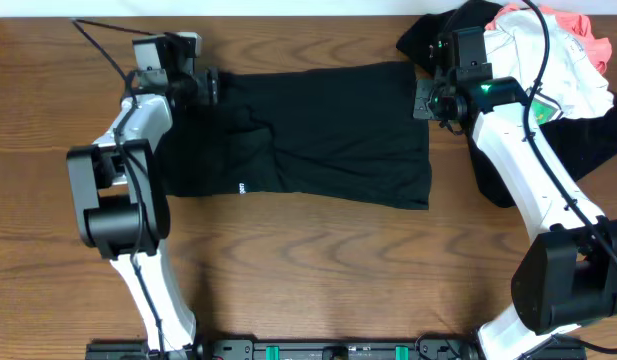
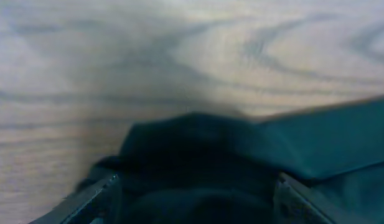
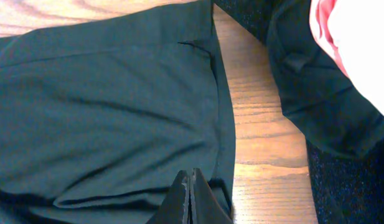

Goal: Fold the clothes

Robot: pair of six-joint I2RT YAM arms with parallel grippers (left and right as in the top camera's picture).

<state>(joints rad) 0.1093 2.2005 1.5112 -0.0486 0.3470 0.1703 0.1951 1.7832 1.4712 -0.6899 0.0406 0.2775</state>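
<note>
The far corner of the black shirt is bunched up loosely under my left gripper. Next, I pinch it with my left gripper and pull it back toward my base before folding.
A black shirt [image 1: 318, 135] lies spread flat across the middle of the table, with a small white mark [image 1: 242, 187] near its front edge. My left gripper [image 1: 210, 88] sits at the shirt's far left corner. In the left wrist view this gripper [image 2: 195, 196] is open, its fingers [image 2: 98, 198] wide apart, and a low hump of the black shirt [image 2: 198, 149] lies loose between them. My right gripper [image 1: 424, 100] is at the shirt's far right edge. It [image 3: 190, 180] is shut, nothing shows between its tips, and they hover over the shirt's hem [image 3: 220, 112].
A pile of other clothes is heaped at the back right: a white one [image 1: 563, 60], a coral-pink one [image 1: 580, 20] and a black one [image 1: 588, 140], which also appears in the right wrist view [image 3: 316, 93]. Bare wooden table [image 1: 318, 270] lies in front of the shirt.
</note>
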